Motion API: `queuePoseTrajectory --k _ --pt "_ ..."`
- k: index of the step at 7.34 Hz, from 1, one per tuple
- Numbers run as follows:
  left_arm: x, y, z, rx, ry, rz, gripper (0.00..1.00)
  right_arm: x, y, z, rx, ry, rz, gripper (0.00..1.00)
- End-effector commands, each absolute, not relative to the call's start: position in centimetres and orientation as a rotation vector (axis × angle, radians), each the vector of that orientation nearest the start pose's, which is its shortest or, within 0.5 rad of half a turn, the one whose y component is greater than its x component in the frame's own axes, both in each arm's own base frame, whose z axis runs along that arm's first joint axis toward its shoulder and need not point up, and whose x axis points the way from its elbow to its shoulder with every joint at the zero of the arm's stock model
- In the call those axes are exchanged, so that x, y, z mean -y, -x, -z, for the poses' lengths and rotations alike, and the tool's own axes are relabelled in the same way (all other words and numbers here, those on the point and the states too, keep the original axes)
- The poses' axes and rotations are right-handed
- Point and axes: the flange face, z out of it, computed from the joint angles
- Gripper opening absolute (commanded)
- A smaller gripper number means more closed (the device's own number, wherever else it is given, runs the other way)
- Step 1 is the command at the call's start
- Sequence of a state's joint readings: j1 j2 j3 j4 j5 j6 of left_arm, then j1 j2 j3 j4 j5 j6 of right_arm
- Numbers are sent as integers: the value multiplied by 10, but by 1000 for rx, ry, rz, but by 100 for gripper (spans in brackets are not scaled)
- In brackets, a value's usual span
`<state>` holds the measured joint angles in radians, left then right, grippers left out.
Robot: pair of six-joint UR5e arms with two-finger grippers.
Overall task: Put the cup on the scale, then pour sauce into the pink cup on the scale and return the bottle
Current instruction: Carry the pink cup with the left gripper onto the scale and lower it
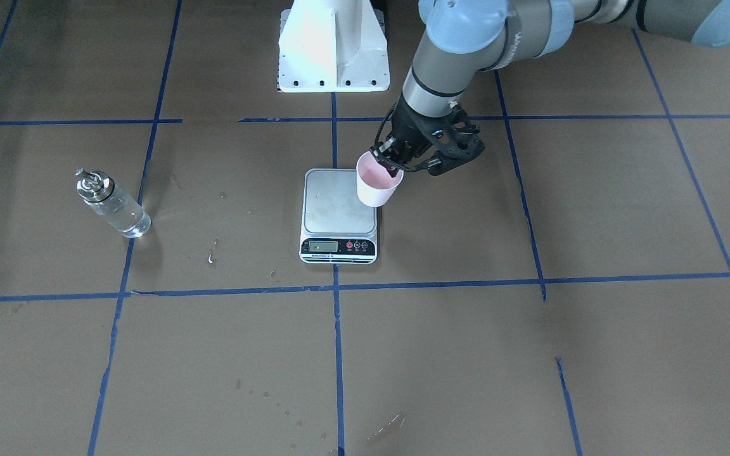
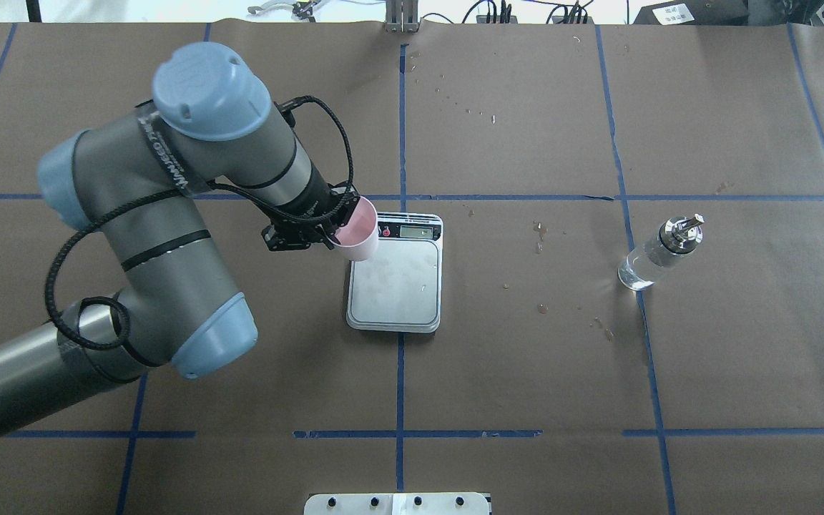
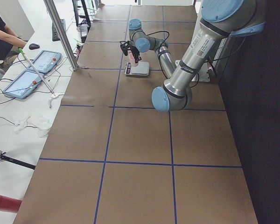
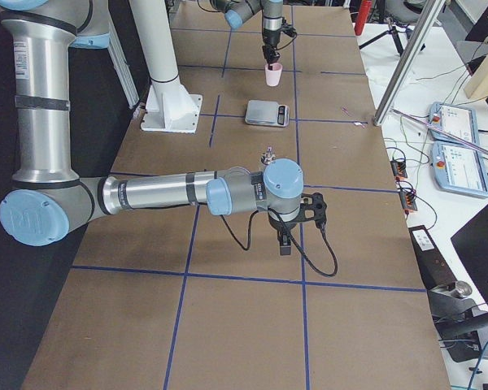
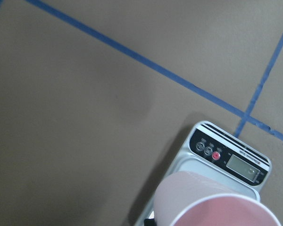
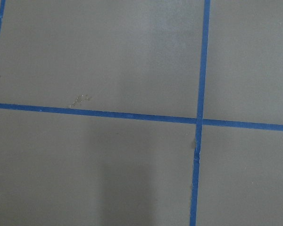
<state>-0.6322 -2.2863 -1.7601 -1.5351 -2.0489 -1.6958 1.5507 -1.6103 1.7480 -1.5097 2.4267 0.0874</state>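
My left gripper will let go of the pale pink cup mid-plate on the scale (image 1: 343, 212), a little toward the black display strip.
My left gripper (image 1: 391, 161) is shut on the rim of the pale pink cup (image 1: 377, 183) and holds it slightly tilted in the air over the scale's edge on the robot's left. The overhead view shows the cup (image 2: 357, 236) over the scale's (image 2: 398, 286) far-left corner, by the black display strip. The left wrist view shows the cup (image 5: 212, 202) above the scale (image 5: 231, 155). The clear glass bottle (image 2: 659, 252) with metal spout stands alone on the robot's right. My right gripper (image 4: 286, 242) shows only in the exterior right view, hovering over bare paper; it is open and empty.
The table is covered in brown paper with a blue tape grid (image 1: 336, 285). Wet droplets (image 2: 539, 236) lie between the scale and the bottle. The white robot pedestal (image 1: 333, 47) stands behind the scale. A person (image 3: 2, 37) and two tablets sit at a side bench.
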Motion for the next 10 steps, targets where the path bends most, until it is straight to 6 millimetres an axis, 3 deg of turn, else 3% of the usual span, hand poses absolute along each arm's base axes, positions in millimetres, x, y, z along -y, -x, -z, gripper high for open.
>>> queuePoseTrajectory --k 1,3,8,9,10 --pt "446 -520 -150 -912 217 526 0 483 -48 -574 862 -147 25 100" --pt "439 -535 -155 -900 201 526 0 483 -48 -573 862 -150 26 100" --pt "445 -549 -159 -917 196 505 0 481 -49 -573 859 -154 28 100" --pt "445 -549 -161 -917 192 493 58 481 -49 -572 862 -157 29 100" --pt "444 -548 -161 -919 169 451 100 481 -48 -569 862 -158 30 100"
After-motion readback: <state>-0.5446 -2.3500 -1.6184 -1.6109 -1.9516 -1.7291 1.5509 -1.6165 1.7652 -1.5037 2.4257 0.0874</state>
